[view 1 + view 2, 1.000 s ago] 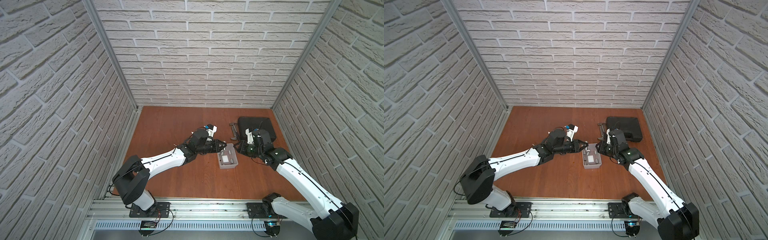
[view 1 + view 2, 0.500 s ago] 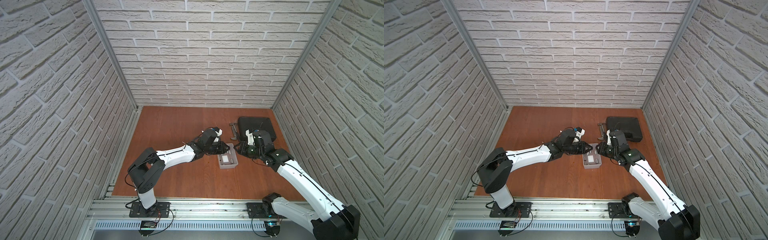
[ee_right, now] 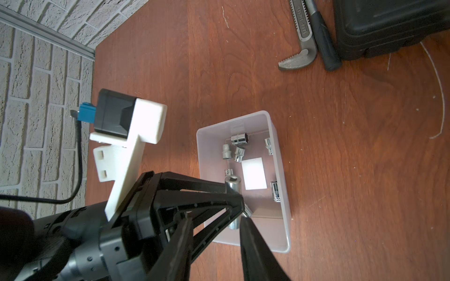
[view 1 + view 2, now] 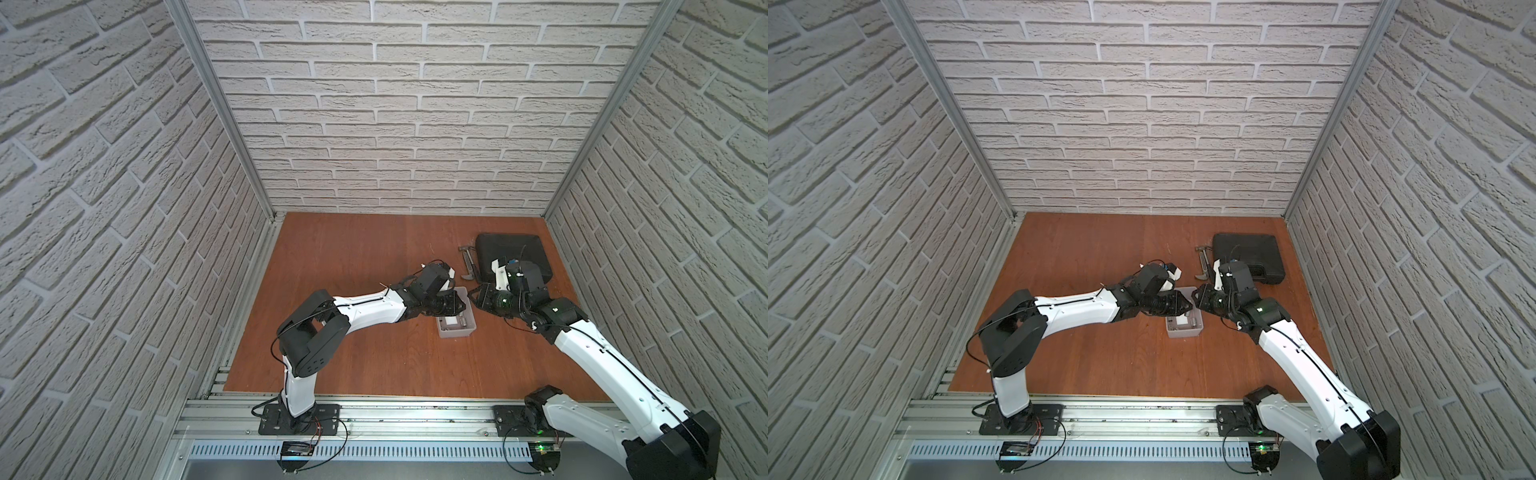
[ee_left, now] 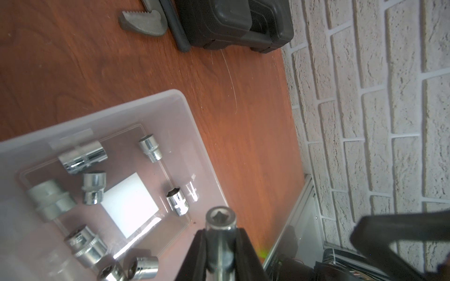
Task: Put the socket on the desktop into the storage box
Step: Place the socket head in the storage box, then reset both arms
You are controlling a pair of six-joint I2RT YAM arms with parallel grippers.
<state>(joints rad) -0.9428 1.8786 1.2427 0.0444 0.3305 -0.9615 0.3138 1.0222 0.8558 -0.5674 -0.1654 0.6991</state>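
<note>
I need to use my left gripper to set the long chrome socket, now hanging over the box's inside, free beside the white patch in the storage box (image 4: 445,321) (image 5: 115,241).
My left gripper (image 5: 221,232) is shut on a long chrome socket (image 5: 220,219), which sticks out past the fingertips. In the right wrist view the same socket (image 3: 233,185) hangs over the inside of the storage box (image 3: 280,238), close to one long wall. The translucent storage box (image 4: 457,332) sits mid-desktop (image 4: 353,270) and holds several chrome sockets (image 5: 82,158) around a white patch. In both top views the left gripper (image 4: 463,305) (image 4: 1187,307) reaches in from the left. My right gripper (image 3: 215,217) stands open and empty just beside the box (image 4: 1183,332), facing the left one.
A black tool case (image 4: 513,253) lies at the back right, with a grey toothed wrench (image 3: 302,41) beside it. Brick-pattern walls close in the desktop on three sides. The right arm (image 4: 582,345) crosses the front right area.
The left gripper has carried the socket rightward and now holds it over the storage box. The right gripper has barely moved.
</note>
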